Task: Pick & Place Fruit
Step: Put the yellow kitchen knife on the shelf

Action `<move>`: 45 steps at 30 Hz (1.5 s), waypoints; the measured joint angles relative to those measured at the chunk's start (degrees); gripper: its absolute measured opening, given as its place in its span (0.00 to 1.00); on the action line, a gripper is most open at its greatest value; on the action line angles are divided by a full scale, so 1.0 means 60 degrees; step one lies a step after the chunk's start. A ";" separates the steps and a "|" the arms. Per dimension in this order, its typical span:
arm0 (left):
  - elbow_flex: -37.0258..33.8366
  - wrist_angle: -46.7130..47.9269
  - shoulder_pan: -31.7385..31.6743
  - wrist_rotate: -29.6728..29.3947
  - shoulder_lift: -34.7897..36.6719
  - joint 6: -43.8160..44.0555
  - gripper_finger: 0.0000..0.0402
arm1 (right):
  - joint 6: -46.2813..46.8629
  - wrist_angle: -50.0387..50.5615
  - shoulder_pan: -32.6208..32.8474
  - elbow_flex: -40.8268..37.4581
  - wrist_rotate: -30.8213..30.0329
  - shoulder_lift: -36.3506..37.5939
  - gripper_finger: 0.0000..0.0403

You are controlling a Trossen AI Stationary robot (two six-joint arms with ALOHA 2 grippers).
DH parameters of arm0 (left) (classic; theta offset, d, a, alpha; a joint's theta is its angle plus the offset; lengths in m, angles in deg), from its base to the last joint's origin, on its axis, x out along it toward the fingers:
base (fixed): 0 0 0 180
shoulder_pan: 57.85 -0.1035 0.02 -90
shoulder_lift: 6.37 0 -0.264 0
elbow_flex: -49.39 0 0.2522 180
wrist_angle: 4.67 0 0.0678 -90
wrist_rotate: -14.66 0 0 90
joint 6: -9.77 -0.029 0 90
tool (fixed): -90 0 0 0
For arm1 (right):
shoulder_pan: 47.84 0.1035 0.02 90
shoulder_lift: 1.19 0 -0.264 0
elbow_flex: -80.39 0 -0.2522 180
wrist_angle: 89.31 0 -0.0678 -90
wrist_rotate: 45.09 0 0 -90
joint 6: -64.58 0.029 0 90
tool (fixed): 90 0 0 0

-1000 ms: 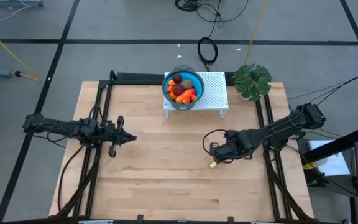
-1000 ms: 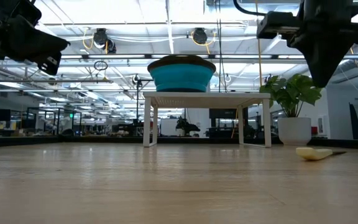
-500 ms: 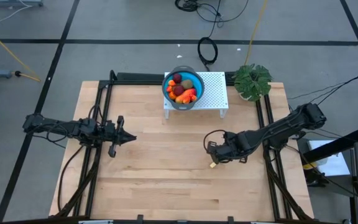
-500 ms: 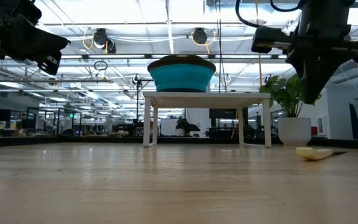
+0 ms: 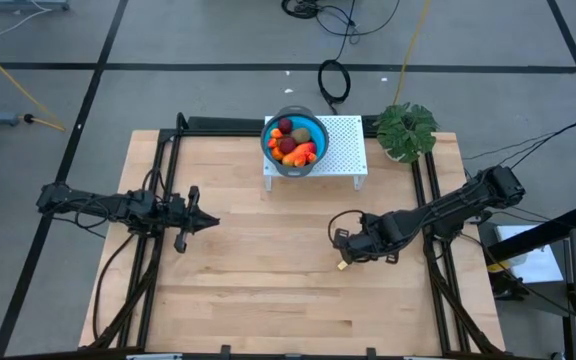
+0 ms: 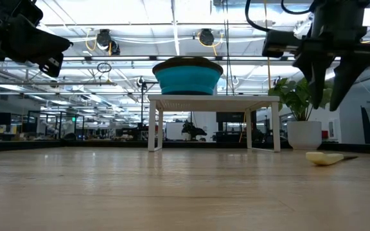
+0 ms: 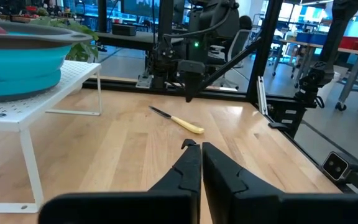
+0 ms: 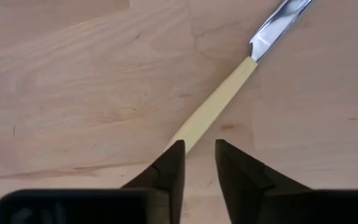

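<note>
The knife handle's end slants under one finger, so my right gripper will open wider, turn along the knife and take the middle of the knife's handle [image 8: 215, 106].
The toy fruits [image 5: 294, 143] lie piled in a blue bowl [image 5: 271, 140] on a white perforated stand [image 5: 343, 150] at the table's far edge: dark red balls, a brownish-green oval and orange pieces. In the low view only the bowl [image 6: 188, 76] shows, not the fruit. My right gripper [image 8: 197, 146] hovers open, pointing down, above the near end of a yellow-handled knife [image 8: 216, 102] that lies flat on the table's right half. In the low view this gripper [image 6: 323, 90] stands well above the knife [image 6: 323, 158]. My left gripper [image 7: 197, 149] is shut and waits raised over the table's left side [image 5: 213, 222].
A green potted plant [image 5: 406, 130] stands at the far right corner beside the stand. Black frame rails [image 5: 163, 180] run along the table's left and right sides. Bare wood [image 5: 268, 260] lies between the two arms and toward the near edge.
My right gripper has shifted slightly toward the table's left and dipped a little above the knife, and its fingers have opened in the last half second. The knife and the fruit bowl have stayed where they were.
</note>
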 joint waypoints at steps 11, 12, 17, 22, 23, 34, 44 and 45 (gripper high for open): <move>0.0003 0.0004 -0.0004 -0.0004 0.0000 0.0001 0.05 | 0.0538 0.0194 -0.0004 0.0000 0.0000 0.0000 0.43; 0.0000 0.0004 -0.0004 -0.0004 -0.0002 0.0000 0.05 | 0.0572 0.0231 -0.0004 0.0000 0.0003 0.0000 0.45; 0.0004 0.0011 -0.0004 -0.0004 -0.0003 0.0000 0.05 | 0.1078 0.0263 -0.0004 0.0000 -0.0002 0.0000 0.50; 0.0004 0.0011 -0.0004 -0.0004 0.0000 -0.0001 0.05 | 0.1408 0.0515 -0.0004 0.0000 -0.0004 0.0000 0.50; 0.0004 0.0011 -0.0004 -0.0004 0.0000 -0.0002 0.05 | 0.1426 0.0544 -0.0004 0.0000 -0.0007 0.0000 0.50; 0.0004 0.0015 -0.0004 -0.0004 0.0000 -0.0007 0.05 | 0.1510 -0.1151 -0.0004 -0.1021 0.0011 0.0000 0.47; 0.0004 0.0015 0.0004 -0.0023 -0.0004 0.0004 0.05 | 0.1550 -0.3813 -0.0364 -0.2591 0.0027 -0.0004 0.45; 0.0004 0.0015 0.0004 -0.0022 -0.0004 0.0005 0.05 | 0.1549 -0.3981 -0.0387 -0.2673 0.0030 -0.0003 0.44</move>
